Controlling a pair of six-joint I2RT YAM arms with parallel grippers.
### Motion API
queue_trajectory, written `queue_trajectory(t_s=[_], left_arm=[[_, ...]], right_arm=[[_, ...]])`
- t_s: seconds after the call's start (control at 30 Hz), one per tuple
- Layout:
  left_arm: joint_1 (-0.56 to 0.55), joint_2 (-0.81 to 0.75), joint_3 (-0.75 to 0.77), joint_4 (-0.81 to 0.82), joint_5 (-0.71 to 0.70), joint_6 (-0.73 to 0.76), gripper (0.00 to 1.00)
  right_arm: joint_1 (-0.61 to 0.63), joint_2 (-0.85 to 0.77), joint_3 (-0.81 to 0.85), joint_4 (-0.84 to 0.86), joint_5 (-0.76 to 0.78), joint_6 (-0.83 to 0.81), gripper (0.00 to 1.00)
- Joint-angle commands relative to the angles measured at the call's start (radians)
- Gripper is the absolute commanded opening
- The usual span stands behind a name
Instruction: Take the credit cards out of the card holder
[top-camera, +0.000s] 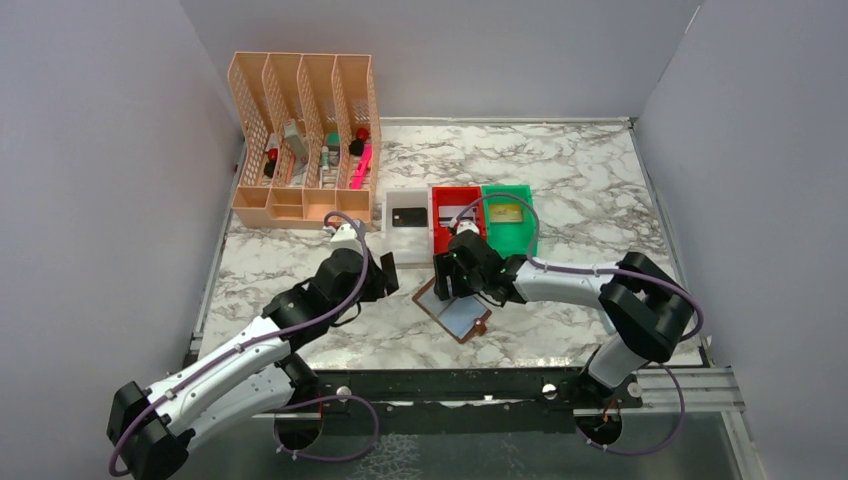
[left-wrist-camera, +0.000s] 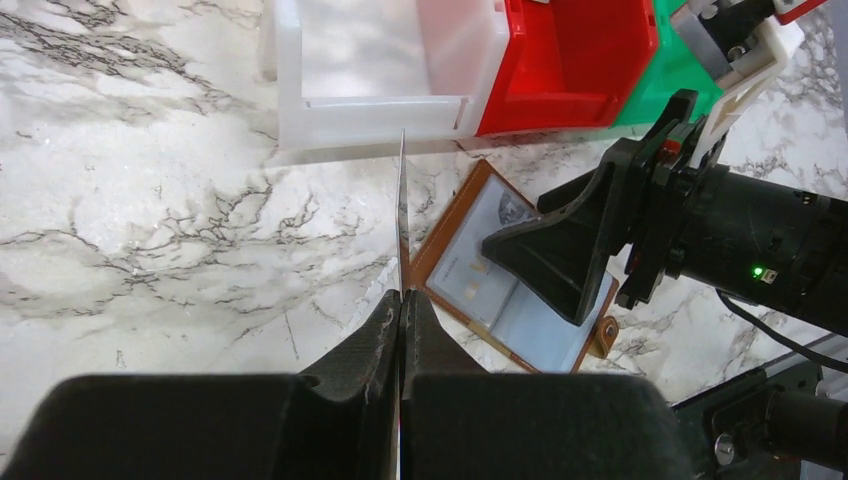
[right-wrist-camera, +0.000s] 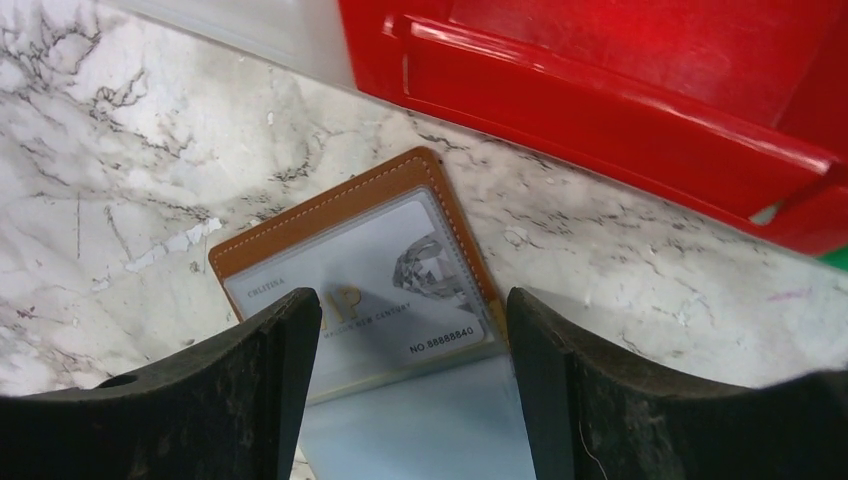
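Observation:
My left gripper's fingers are opposite the dark credit card's free edge (top-camera: 394, 272). My right gripper should close on that edge to take the card over.
The brown card holder (top-camera: 462, 318) lies open on the marble, its pale blue pockets up. A silvery-white credit card (right-wrist-camera: 385, 285) sits in the far pocket of the card holder (right-wrist-camera: 330, 215). My right gripper (right-wrist-camera: 410, 335) hovers open just above that pocket, one finger on each side of the card. My left gripper (left-wrist-camera: 402, 298) is shut on a thin dark credit card (left-wrist-camera: 401, 205), seen edge-on, left of the card holder (left-wrist-camera: 470, 275). From above, that card (top-camera: 386, 268) stands off the table at my left gripper (top-camera: 382, 276), close to my right gripper (top-camera: 450, 288).
Three small bins stand behind the holder: a white one (top-camera: 407, 196) with a black card (top-camera: 408, 216), a red one (top-camera: 446, 200), and a green one (top-camera: 520, 235) with a gold card (top-camera: 506, 212). A peach desk organiser (top-camera: 300, 140) stands at the back left.

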Motion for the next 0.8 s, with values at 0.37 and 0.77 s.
queue_trajectory(t_s=[0.37,0.77], left_arm=[[0.006,-0.018,-0.014,-0.02,-0.041,-0.013,0.0],[0.005,0.016,-0.029,0.022,0.009,-0.023,0.0]], right_arm=[[-0.004,0.023,0.024,0.119,-0.29,-0.15,0.71],[-0.004,0.04,0.057,0.109,-0.427,-0.217,0.69]])
